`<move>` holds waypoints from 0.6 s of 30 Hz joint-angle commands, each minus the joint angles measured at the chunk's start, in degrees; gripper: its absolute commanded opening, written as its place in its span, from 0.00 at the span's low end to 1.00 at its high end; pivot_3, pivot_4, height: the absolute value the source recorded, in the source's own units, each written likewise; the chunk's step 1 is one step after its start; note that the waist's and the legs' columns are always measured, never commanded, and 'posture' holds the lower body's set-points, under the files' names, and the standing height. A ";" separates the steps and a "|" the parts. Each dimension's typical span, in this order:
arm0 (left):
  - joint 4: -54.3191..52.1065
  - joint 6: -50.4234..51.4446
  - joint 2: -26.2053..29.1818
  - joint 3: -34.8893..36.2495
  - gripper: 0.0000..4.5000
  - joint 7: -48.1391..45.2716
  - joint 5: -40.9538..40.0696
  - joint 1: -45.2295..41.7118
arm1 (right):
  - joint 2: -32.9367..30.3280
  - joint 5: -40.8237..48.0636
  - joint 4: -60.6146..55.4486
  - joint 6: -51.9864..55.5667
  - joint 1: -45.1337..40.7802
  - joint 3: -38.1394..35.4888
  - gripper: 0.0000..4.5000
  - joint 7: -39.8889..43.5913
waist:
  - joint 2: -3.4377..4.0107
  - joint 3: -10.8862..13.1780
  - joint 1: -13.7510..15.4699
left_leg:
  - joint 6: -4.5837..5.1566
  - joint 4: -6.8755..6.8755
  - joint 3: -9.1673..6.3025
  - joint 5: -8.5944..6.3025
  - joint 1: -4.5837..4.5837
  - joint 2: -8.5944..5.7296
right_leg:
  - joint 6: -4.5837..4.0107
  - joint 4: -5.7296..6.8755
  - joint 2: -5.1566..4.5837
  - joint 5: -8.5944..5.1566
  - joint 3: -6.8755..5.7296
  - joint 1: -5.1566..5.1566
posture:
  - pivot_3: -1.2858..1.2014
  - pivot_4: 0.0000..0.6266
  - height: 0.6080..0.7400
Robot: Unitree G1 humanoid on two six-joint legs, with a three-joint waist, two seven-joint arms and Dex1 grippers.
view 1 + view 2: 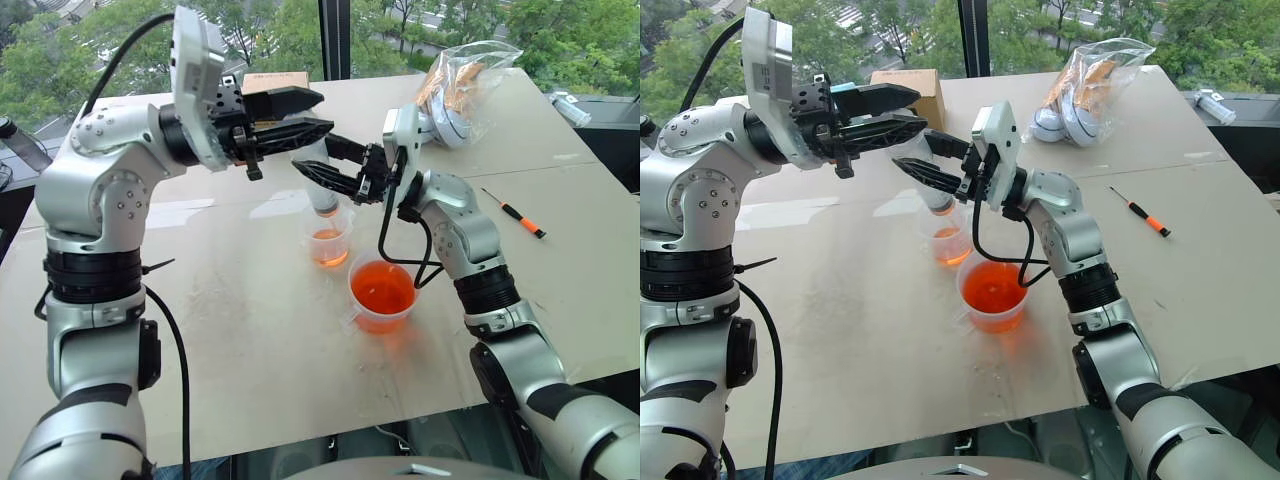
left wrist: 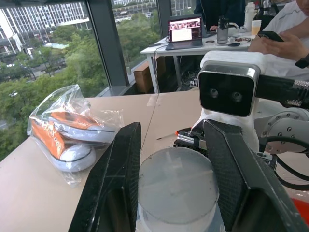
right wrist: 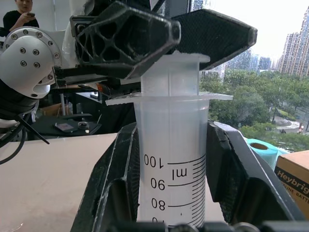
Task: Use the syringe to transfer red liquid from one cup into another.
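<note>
The robot's right gripper needs to set the clear syringe, now upright in the smaller cup, down on the table (image 1: 468, 249) between the wider cup and the orange-handled screwdriver.
The clear syringe (image 3: 171, 159) stands upright with its tip down in the smaller, narrower cup (image 1: 330, 240), which holds a little red liquid (image 1: 329, 257). My right gripper (image 1: 312, 156) is shut on the syringe's barrel, one finger on each side. From the other side my left gripper (image 1: 326, 112) is shut on the plunger's top (image 2: 176, 186), above the barrel's flange. Right beside the small cup, nearer to me, the wider cup with the handle (image 1: 382, 318) holds more orange-red liquid (image 1: 382, 288).
A plastic bag with shoes (image 1: 462, 85) and a cardboard box (image 1: 910, 85) lie at the table's far side. An orange-handled screwdriver (image 1: 515, 213) lies to the right. People sit at a desk with a laptop (image 2: 186, 31) beyond the table.
</note>
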 commanded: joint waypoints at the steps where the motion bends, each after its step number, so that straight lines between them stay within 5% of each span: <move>1: -0.04 1.76 0.78 -1.66 0.32 -0.06 1.50 1.06 | 1.57 3.43 -5.01 -0.73 -2.96 -2.40 0.32 -0.61 | 0.00 0.00 0.00 | 0.00 0.00 0.00 0.00 0.00 0.00 | 0.00 0.00 0.00 0.00 0.00 -0.01 | 0.52 0.24 1.00; 11: -0.74 2.27 0.35 -1.19 0.32 -0.12 1.05 1.14 | 2.06 4.40 -6.00 0.50 -3.09 -2.84 0.32 -0.93 | 0.00 0.00 0.01 | 0.00 -0.01 0.00 0.00 0.00 0.00 | 0.00 0.00 0.00 0.00 0.00 -0.01 | 0.52 0.24 1.00; 17: -0.19 2.05 -0.57 1.36 0.97 1.87 0.01 -0.65 | 1.92 4.44 -6.32 1.07 -2.31 -2.68 0.32 -0.71 | 0.01 0.02 0.05 | 0.00 -0.01 0.00 0.00 -0.01 0.00 | 0.00 0.00 0.00 0.00 0.01 -0.02 | 0.52 0.24 1.00; 18: 0.18 2.53 -0.92 2.52 0.99 2.40 -1.09 -1.45 | 1.97 4.51 -6.49 1.20 -2.25 -2.75 0.32 -0.78 | -0.03 0.00 0.06 | 0.00 -0.01 -0.01 0.00 -0.04 0.00 | 0.00 0.00 0.00 0.00 0.00 -0.04 | 0.52 0.24 1.00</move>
